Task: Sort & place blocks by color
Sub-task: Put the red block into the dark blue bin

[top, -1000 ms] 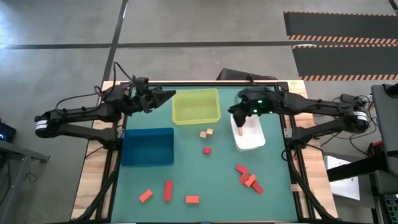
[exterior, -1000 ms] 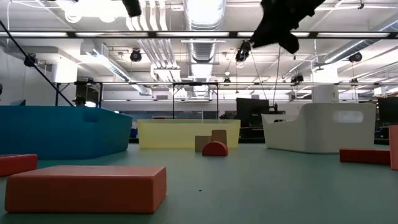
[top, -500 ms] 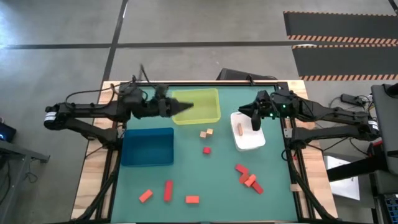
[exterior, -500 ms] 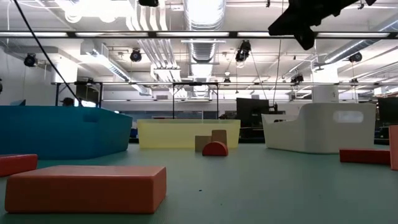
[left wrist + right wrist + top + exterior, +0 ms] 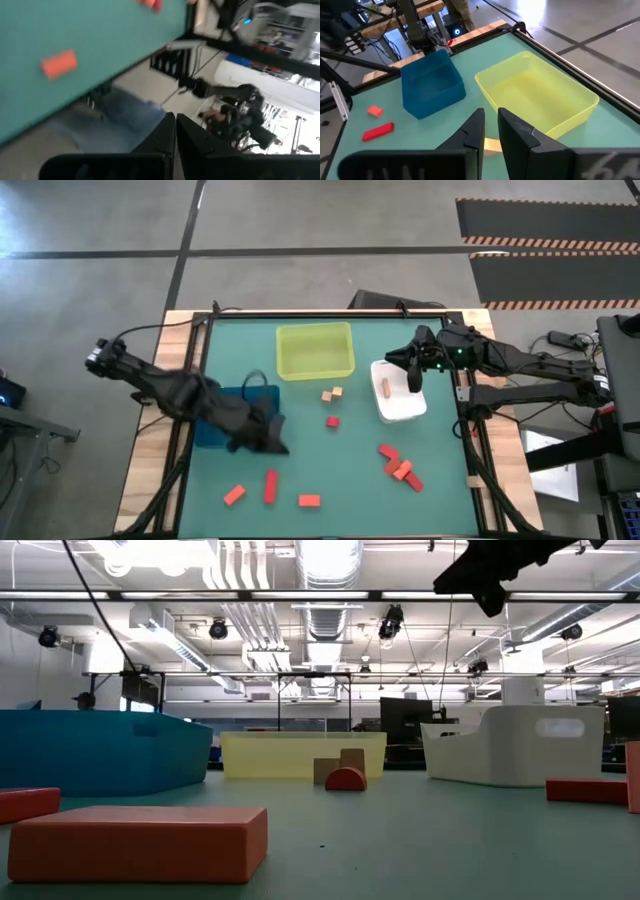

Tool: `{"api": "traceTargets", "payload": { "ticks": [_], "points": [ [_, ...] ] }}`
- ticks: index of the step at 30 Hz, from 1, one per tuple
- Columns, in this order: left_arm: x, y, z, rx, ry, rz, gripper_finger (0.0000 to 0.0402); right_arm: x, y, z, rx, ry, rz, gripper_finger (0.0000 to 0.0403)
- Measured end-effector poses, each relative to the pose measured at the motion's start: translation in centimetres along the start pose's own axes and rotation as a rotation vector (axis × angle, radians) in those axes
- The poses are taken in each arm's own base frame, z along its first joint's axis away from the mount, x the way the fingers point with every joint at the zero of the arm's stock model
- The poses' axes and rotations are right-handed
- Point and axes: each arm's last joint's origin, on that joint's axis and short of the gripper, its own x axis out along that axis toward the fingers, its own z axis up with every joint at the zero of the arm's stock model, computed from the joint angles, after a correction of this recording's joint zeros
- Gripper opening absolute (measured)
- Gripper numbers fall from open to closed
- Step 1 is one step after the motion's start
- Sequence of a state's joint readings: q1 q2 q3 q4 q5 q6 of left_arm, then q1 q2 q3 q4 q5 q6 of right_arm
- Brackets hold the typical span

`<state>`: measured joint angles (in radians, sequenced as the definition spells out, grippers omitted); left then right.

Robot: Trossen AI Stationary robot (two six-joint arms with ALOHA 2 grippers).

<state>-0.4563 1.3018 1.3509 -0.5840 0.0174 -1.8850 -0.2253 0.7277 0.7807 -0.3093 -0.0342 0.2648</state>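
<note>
The robot's left gripper should close on the middle of the long red block [image 5: 271, 487] that lies between two orange blocks near the front edge of the mat.
Red and orange blocks lie on the green mat: three near the front edge [image 5: 270, 486] and a cluster at the right [image 5: 400, 465]. Mid-table sit one red block [image 5: 332, 421] and a tan pair [image 5: 331, 394]. A tan-pink block [image 5: 385, 387] lies in the white tray [image 5: 412, 405]. My left gripper [image 5: 282, 446] is shut and holds nothing, at the blue tray's [image 5: 215, 430] near right corner. My right gripper [image 5: 390, 358] hovers by the white tray's far left corner. In the right wrist view its fingers [image 5: 490, 114] stand a narrow gap apart with nothing between them.
The yellow-green tray [image 5: 315, 350] stands at the far middle. My left arm lies across the blue tray. In the low view a large orange block [image 5: 140, 840] sits close in front. Bare mat lies between the trays and the front blocks.
My left arm has swung from the yellow-green tray's far left toward the near edge, rolling its wrist, and now lies over the blue tray. My right gripper has drawn back from above the white tray toward the table's right edge, then stopped.
</note>
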Motion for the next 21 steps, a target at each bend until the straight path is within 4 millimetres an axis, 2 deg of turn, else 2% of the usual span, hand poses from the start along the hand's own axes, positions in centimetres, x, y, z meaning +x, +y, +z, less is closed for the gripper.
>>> {"api": "traceTargets", "payload": {
  "ticks": [5, 9, 14, 21],
  "points": [
    [4.1, 1.7, -2.7, -0.142, 0.084, 0.157, 0.0000, 0.4, -0.1, -0.1, -0.049, 0.015, -0.005, 0.0043],
    [7.6, 3.8, -3.8, -0.234, 0.133, 0.324, 0.0000, 0.8, -0.1, -0.2, -0.057, 0.031, -0.008, 0.0043],
    [10.8, 6.3, -3.4, -0.251, 0.051, 0.502, 0.0000, 1.3, -0.2, -0.4, -0.055, 0.052, -0.013, 0.0043],
    [12.3, 9.5, -2.1, -0.241, -0.138, 0.749, 0.0000, 1.7, -0.2, -0.5, -0.056, 0.066, -0.017, 0.0043]
  ]
}}
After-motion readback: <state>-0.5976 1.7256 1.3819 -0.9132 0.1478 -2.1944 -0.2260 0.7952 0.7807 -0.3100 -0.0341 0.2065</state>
